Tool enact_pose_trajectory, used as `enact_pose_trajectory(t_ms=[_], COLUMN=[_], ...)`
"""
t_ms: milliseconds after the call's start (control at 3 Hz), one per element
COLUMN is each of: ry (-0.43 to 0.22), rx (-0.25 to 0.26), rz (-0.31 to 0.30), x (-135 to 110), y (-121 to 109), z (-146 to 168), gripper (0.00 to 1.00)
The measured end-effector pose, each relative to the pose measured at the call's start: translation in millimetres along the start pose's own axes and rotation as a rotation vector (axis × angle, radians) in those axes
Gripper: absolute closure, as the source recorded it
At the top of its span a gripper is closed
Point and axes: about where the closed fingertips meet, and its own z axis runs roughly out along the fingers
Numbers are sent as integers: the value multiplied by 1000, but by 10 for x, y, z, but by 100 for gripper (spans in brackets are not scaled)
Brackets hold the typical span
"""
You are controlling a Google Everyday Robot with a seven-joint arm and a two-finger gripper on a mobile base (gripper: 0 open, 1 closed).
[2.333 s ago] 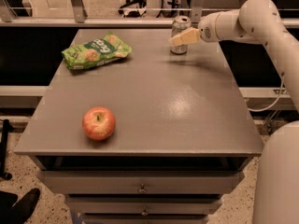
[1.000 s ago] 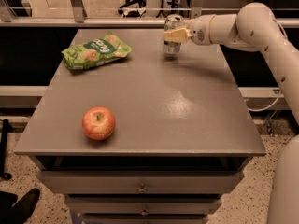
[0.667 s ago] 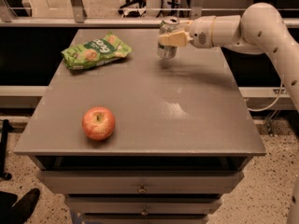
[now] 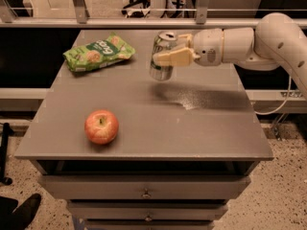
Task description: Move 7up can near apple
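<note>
My gripper will release the 7up can standing upright against the red apple's side nearest my arm (image 4: 124, 125), on the grey table.
The 7up can (image 4: 162, 56), silver-grey with green markings, is held tilted above the middle back of the grey table (image 4: 201, 128). My gripper (image 4: 171, 54) reaches in from the right and is shut on the can, one cream finger (image 4: 173, 58) across its front. The red apple (image 4: 101, 126) sits near the table's front left, well apart from the can, down and to its left.
A green snack bag (image 4: 98, 51) lies at the table's back left. My white arm (image 4: 254, 42) spans the back right. Drawers (image 4: 144, 193) sit below the table's front edge. A metal rail (image 4: 120, 22) runs behind the table.
The gripper took hold of the can at the back right, lifted it off the table and carried it left and toward the front. The apple and the bag have not moved.
</note>
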Motion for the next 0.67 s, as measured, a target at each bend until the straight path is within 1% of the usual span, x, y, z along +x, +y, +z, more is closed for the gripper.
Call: enact_pose_trajectory(t_ms=[333,667], ry=[-15,-2], rx=[-98,-172], rz=[0,-18], x=[-6,12], y=[457,803], z=[52,149], gripper=[100,100])
